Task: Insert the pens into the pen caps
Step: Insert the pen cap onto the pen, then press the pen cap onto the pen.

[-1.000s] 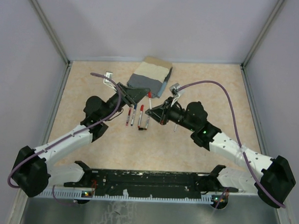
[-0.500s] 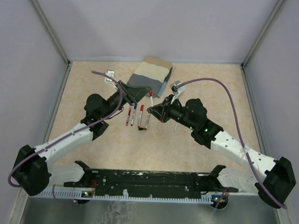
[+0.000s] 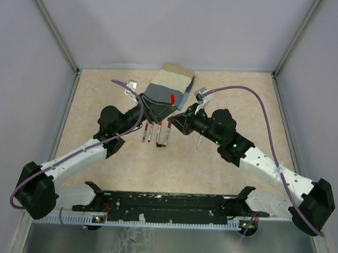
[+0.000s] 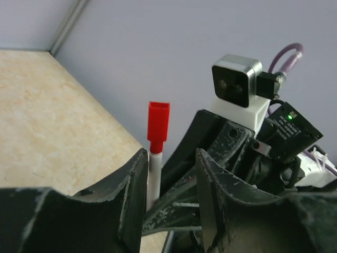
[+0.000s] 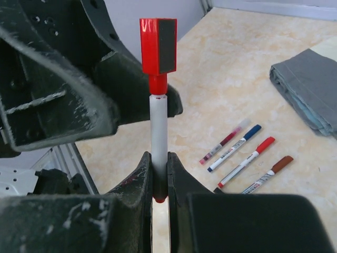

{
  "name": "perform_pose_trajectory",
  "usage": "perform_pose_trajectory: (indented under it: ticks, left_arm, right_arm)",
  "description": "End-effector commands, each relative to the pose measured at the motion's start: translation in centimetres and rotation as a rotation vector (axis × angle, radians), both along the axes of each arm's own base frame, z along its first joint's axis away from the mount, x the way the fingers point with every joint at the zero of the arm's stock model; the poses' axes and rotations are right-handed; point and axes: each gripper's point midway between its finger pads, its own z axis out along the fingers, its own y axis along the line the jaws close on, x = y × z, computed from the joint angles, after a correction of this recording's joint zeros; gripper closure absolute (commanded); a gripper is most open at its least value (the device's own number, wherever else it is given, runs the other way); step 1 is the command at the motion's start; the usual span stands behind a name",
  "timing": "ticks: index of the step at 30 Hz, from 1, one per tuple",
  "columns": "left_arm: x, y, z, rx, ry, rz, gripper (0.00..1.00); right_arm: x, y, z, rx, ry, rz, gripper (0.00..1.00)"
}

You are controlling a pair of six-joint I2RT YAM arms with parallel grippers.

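My left gripper's open fingers are at the white body of the pen, below the red cap. Next, my left gripper moves up and closes on the red cap itself (image 4: pixel 158 120).
My right gripper (image 5: pixel 159 158) is shut on a white-barrelled pen (image 5: pixel 158 124) that stands upright, with a red pen cap (image 5: pixel 158 45) on its top end. In the top view the same red cap (image 3: pixel 172 98) shows between the two grippers, in front of the cloth. My left gripper (image 4: pixel 171 158) is open around the pen (image 4: pixel 153 174); the barrel rests against its left finger and a gap stands to the right one. The red cap (image 4: pixel 158 121) rises above those fingertips. Several capped pens (image 5: pixel 239 153) lie side by side on the table.
A folded grey-beige cloth (image 3: pixel 169 85) lies at the back middle, just behind the grippers. The row of capped pens (image 3: pixel 154 132) lies below the left gripper (image 3: pixel 157 109) and beside the right gripper (image 3: pixel 176 120). Grey walls and metal rails enclose the table.
The left jaws have opened and no longer clamp the red cap. The left gripper has shifted slightly to the right, the right gripper slightly toward the cloth, and the pen stays in the right gripper.
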Motion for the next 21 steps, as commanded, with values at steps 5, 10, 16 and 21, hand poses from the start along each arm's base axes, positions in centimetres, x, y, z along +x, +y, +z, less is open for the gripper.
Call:
perform_pose_trajectory:
  ticks: [5,10,16,21]
  left_arm:
    - [-1.4,0.7,3.0,-0.017,-0.123,0.008,0.42]
    - [-0.8,1.3,3.3,0.015,-0.133,0.068,0.32]
    - [0.4,1.0,2.3,0.076,-0.098,0.099,0.26]
    - [0.5,0.6,1.7,0.085,-0.081,0.079,0.37]
  right_arm:
    - [0.4,-1.5,2.5,0.034,-0.058,-0.063,1.00]
    - [-1.1,-1.1,1.2,0.037,-0.033,0.012,1.00]
    - [-2.4,-0.3,0.7,0.038,-0.029,0.095,1.00]
    - [-2.5,0.0,0.8,0.035,-0.031,0.114,1.00]
